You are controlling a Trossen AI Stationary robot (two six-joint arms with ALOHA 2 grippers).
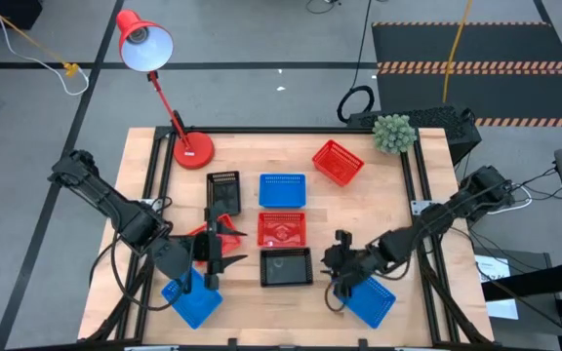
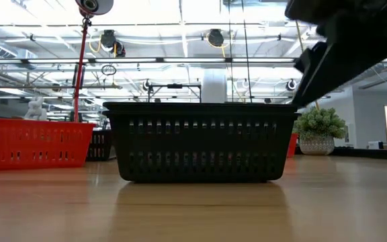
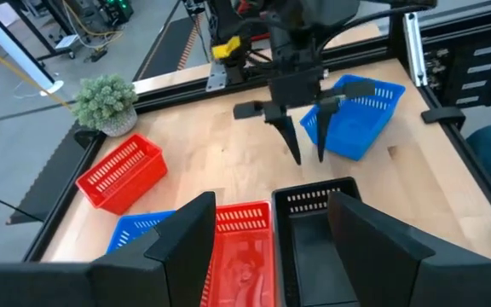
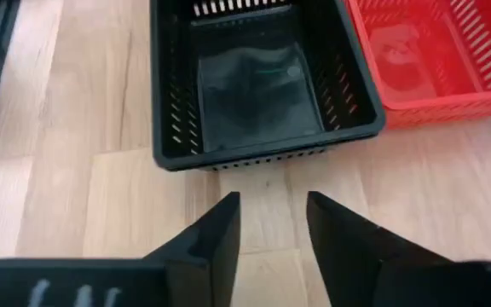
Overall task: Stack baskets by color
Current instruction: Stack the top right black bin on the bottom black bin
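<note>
My left gripper is going to close on the near rim of the red basket (image 1: 223, 253) lying beneath it, on the long side that faces the closest blue basket.
A black basket (image 1: 287, 266) stands on its base near the table's front, with a red basket (image 1: 281, 228) just beyond it. My right gripper (image 4: 271, 200) hovers open above the bare wood on the black basket's right, its fingers pointing at the short wall (image 4: 254, 158). My left gripper (image 3: 271, 256) is open on the left, holding nothing. Other baskets rest on the table: black (image 1: 223, 191), blue (image 1: 282, 189), red (image 1: 338, 162), blue (image 1: 193, 300) at the near left and blue (image 1: 371, 300) at the near right, partly under my right arm.
A red desk lamp (image 1: 191, 148) stands at the far left and a small potted plant (image 1: 393, 133) at the far right corner. Dark rails (image 1: 413, 185) frame the table. Bare wood lies between the black basket and the near-right blue basket.
</note>
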